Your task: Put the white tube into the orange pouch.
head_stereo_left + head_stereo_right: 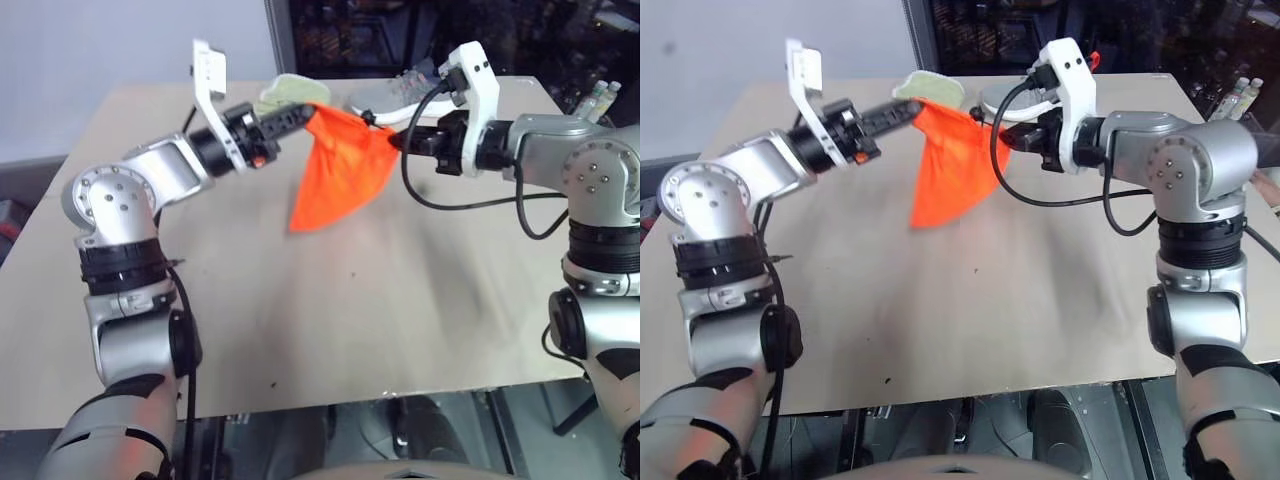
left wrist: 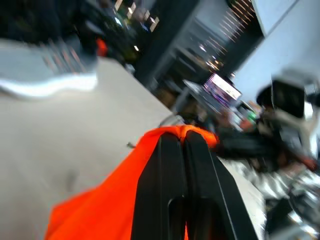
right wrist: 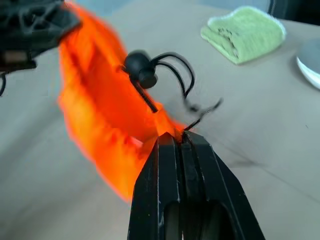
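Observation:
The robot's left gripper needs to release the orange pouch on the bare table midway (image 1: pixel 344 227) between the green cloth and the near edge of the table.
The orange pouch (image 1: pixel 340 170) hangs in the air above the table, stretched between my two grippers at its top edge. My left gripper (image 1: pixel 305 112) is shut on the pouch's left top corner, with the orange fabric pinched at its tips (image 2: pixel 182 137). On the opposite side, my right gripper (image 1: pixel 395 140) is shut on the right top corner (image 3: pixel 172 137). The pouch's black drawstring cord (image 3: pixel 150 75) and its toggle dangle beside that grip. The pouch sags down and to the left, its lower end close above the table. The white tube is out of view.
A folded green cloth (image 1: pixel 290 92) lies at the table's far edge behind the pouch. A grey shoe (image 1: pixel 395 95) sits to its right. Small bottles (image 1: pixel 600 98) stand past the far right corner. The beige table (image 1: pixel 380 300) stretches bare toward me.

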`<action>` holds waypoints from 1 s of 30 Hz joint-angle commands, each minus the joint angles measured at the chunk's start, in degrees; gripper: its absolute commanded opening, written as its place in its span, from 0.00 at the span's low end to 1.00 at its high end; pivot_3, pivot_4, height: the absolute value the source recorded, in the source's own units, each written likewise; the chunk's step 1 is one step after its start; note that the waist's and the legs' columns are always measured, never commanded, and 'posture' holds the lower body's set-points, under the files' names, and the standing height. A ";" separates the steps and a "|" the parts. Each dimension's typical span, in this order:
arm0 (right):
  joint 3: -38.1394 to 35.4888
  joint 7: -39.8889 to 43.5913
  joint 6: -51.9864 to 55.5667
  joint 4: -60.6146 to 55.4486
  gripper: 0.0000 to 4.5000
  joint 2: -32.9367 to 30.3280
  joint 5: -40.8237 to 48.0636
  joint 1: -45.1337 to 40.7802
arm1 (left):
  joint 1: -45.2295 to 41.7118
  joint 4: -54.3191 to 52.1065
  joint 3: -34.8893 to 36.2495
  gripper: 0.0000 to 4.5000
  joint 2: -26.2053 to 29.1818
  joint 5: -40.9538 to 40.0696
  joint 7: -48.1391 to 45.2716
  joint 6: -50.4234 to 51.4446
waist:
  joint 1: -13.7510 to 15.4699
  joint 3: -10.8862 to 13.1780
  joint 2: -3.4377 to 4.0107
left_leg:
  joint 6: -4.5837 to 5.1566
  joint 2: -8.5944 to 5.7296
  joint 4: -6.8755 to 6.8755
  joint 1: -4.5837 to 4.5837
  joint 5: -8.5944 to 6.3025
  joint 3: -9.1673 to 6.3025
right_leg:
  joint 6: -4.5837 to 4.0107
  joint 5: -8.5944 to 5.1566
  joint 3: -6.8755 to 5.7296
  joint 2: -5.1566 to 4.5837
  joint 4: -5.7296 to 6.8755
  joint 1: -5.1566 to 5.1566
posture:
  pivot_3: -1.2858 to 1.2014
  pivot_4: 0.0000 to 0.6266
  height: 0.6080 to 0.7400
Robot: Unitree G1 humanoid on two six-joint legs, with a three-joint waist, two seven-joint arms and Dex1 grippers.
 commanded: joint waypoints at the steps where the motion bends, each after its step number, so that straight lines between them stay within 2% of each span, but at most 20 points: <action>1: -1.18 -1.77 -2.23 -6.72 0.01 1.96 0.28 4.08 | 3.09 -6.05 -2.54 0.00 2.14 0.92 -4.17 -0.80 | 0.03 -0.03 -0.02 | 0.00 0.01 0.00 -0.01 0.00 0.00 | 0.00 0.00 0.00 -0.01 -0.01 0.00 | 0.52 0.24 1.00; 4: 2.35 -2.79 -4.37 -11.38 0.01 3.30 -1.62 10.56 | 8.77 -11.47 -5.62 0.00 2.65 2.06 -5.71 -0.75 | 0.09 -0.04 0.01 | -0.10 0.08 -0.10 0.00 0.05 0.00 | 0.00 0.00 0.05 -0.04 -0.03 0.02 | 0.52 0.24 1.00; 7: 7.39 -3.07 -11.02 -12.83 0.01 4.81 -5.87 19.65 | 16.18 -16.51 -7.62 0.00 1.98 2.70 -5.32 -0.92 | 0.10 -0.05 -0.01 | -0.11 0.05 -0.09 -0.13 0.06 0.06 | 0.01 0.00 0.14 -0.09 -0.03 -0.15 | 0.52 0.24 1.00; 11: 16.73 0.24 -21.26 -15.16 0.01 -1.13 -15.09 29.16 | 22.73 -18.88 -8.53 0.00 1.79 4.08 -5.60 -2.27 | 0.17 -0.02 0.01 | -0.09 0.06 -0.06 -0.13 0.05 0.16 | 0.01 0.00 0.21 -0.09 0.08 -0.27 | 0.52 0.24 1.00; 14: 15.45 2.46 -23.20 -20.42 0.21 -4.64 -15.43 31.96 | 23.71 -20.32 -8.88 0.00 1.99 3.55 -6.71 -2.12 | 0.23 0.00 0.01 | 0.06 0.08 0.06 -0.02 -0.02 0.11 | 0.01 0.00 0.15 -0.02 0.12 -0.12 | 0.52 0.24 1.00; 18: 19.23 4.10 -28.73 -26.05 0.62 -12.16 -22.78 35.29 | 24.74 -21.81 -9.89 0.00 2.10 3.70 -8.18 -2.22 | 0.25 -0.01 0.01 | 0.07 0.10 0.13 0.15 -0.02 -0.02 | 0.02 -0.01 0.00 0.00 0.02 0.19 | 0.52 0.24 1.00; 21: 21.46 5.54 -32.95 -26.61 0.62 -14.09 -26.54 36.39 | 24.99 -21.95 -10.31 0.00 2.37 4.19 -8.80 -2.28 | 0.16 -0.01 0.00 | 0.07 0.10 0.14 0.13 -0.02 -0.03 | 0.02 -0.01 -0.02 0.01 0.00 0.18 | 0.52 0.24 1.00; 24: 25.85 5.84 -39.52 -21.56 0.62 -13.58 -33.14 35.01 | 24.96 -21.92 -10.88 0.00 3.10 4.93 -10.05 -2.48 | 0.11 -0.01 0.00 | 0.06 0.09 0.14 0.14 -0.02 0.01 | 0.02 -0.01 -0.01 0.03 0.00 0.17 | 0.52 0.24 1.00; 30: 29.12 6.04 -45.81 -7.38 0.62 -5.28 -37.65 31.39 | 26.02 -22.15 -11.87 0.00 5.44 6.68 -12.48 -3.42 | 0.17 -0.03 -0.03 | 0.05 0.09 0.18 0.13 -0.01 -0.01 | 0.01 -0.01 -0.01 0.03 0.00 0.19 | 0.52 0.24 1.00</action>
